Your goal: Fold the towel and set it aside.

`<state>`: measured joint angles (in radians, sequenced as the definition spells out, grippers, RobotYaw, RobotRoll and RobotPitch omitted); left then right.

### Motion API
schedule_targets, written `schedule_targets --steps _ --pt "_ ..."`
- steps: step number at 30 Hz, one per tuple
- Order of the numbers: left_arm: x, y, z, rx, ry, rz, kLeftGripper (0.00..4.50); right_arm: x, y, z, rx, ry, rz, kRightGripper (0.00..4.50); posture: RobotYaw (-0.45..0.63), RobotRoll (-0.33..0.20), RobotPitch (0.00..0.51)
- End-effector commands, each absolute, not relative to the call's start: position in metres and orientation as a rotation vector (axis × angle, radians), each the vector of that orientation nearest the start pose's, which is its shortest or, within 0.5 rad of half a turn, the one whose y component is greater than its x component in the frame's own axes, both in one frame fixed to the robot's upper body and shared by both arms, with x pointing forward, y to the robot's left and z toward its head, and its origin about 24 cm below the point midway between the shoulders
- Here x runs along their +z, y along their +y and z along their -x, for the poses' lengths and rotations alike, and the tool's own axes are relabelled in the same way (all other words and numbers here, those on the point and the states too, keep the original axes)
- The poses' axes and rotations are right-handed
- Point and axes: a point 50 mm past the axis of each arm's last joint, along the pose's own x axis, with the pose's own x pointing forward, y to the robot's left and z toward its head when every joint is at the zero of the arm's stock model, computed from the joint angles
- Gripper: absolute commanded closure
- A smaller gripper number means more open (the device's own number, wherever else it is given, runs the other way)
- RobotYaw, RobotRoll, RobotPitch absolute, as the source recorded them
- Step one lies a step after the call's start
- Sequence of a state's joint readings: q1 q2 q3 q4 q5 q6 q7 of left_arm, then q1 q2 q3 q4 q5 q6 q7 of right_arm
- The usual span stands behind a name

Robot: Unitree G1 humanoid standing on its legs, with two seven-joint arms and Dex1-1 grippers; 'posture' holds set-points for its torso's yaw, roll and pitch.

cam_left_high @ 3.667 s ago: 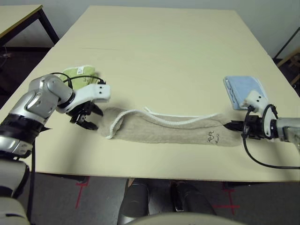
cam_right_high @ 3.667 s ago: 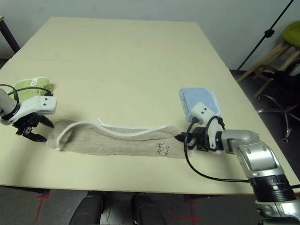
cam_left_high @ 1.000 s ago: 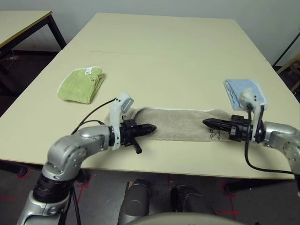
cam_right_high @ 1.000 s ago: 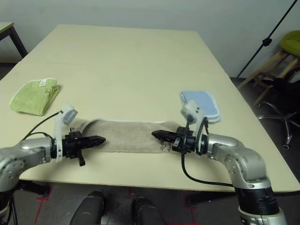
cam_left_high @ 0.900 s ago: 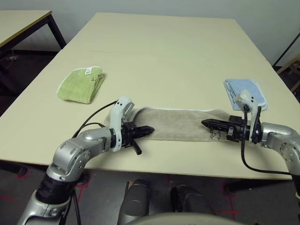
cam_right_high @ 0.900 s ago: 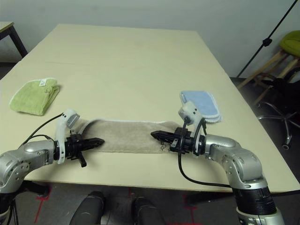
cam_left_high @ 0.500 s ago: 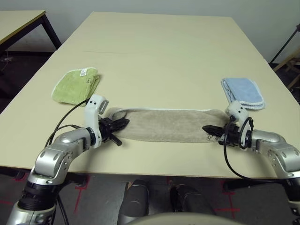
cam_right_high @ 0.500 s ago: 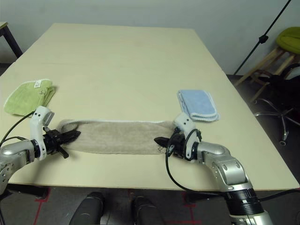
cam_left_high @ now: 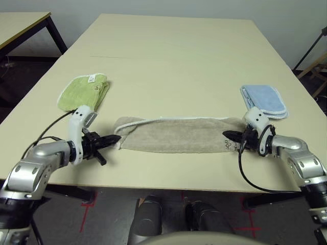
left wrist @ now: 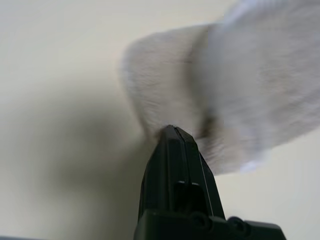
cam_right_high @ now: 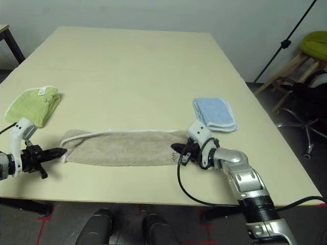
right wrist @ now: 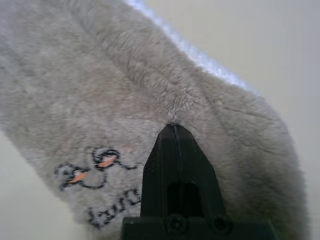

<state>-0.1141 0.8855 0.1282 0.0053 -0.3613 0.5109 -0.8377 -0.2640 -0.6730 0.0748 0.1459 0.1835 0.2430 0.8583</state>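
The robot's right gripper presses beside the dark mark, inward of the beige towel's end, so it should open, back away and grab the towel's end (right wrist: 281, 162) to fold it over.
The beige towel (cam_left_high: 179, 135) lies folded into a long narrow strip across the near part of the table, white edging along its far side. My left gripper (cam_left_high: 116, 138) is shut, and its tip (left wrist: 171, 131) touches the strip's rounded left end. My right gripper (cam_left_high: 226, 136) is also shut. Its tip (right wrist: 172, 126) presses into the pile at the right end, just beside the small dark printed mark (right wrist: 95, 165). Both forearms lie low over the table and point inward toward each other.
A small folded lime-green towel (cam_left_high: 84, 92) lies behind my left gripper. A folded light-blue towel (cam_left_high: 263, 99) lies behind my right one. The table's front edge (cam_left_high: 168, 190) runs close below the strip. A second table (cam_left_high: 20, 25) stands far left, and a stool (cam_right_high: 311, 48) far right.
My left gripper, shut before too, is now at the strip's left end. The right gripper stays at the right end. The camera shifted.
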Motion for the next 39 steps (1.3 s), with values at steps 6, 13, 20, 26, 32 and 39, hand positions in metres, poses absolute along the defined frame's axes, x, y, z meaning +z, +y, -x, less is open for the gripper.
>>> schedule_targets --steps 6,13,20,26,32,39 --pt "0.113 0.284 -0.28 -0.588 0.369 -0.377 4.48 0.077 -0.233 -0.291 0.757 0.286 0.482 4.5 0.15 0.0 0.138" --pt "0.122 0.293 -0.28 -0.601 0.377 -0.378 4.48 0.102 -0.229 -0.289 0.803 0.244 0.211 4.5 0.15 0.0 0.138" --pt "0.159 0.304 -0.267 -0.648 0.28 -0.322 3.29 0.148 -0.262 -0.262 0.721 0.297 -0.241 2.09 0.16 0.0 0.144" --pt "0.183 0.302 -0.251 -0.727 0.266 -0.234 1.1 0.155 -0.284 -0.235 0.621 0.369 -0.31 0.0 0.13 0.0 0.147" --pt "0.177 0.282 -0.222 -0.788 0.416 -0.176 0.02 0.147 -0.268 -0.231 0.669 0.374 -0.171 0.0 0.12 0.0 0.146" --pt "0.162 0.274 -0.198 -0.749 0.565 -0.116 0.02 0.127 -0.264 -0.231 0.708 0.45 -0.058 0.0 0.16 0.0 0.151"
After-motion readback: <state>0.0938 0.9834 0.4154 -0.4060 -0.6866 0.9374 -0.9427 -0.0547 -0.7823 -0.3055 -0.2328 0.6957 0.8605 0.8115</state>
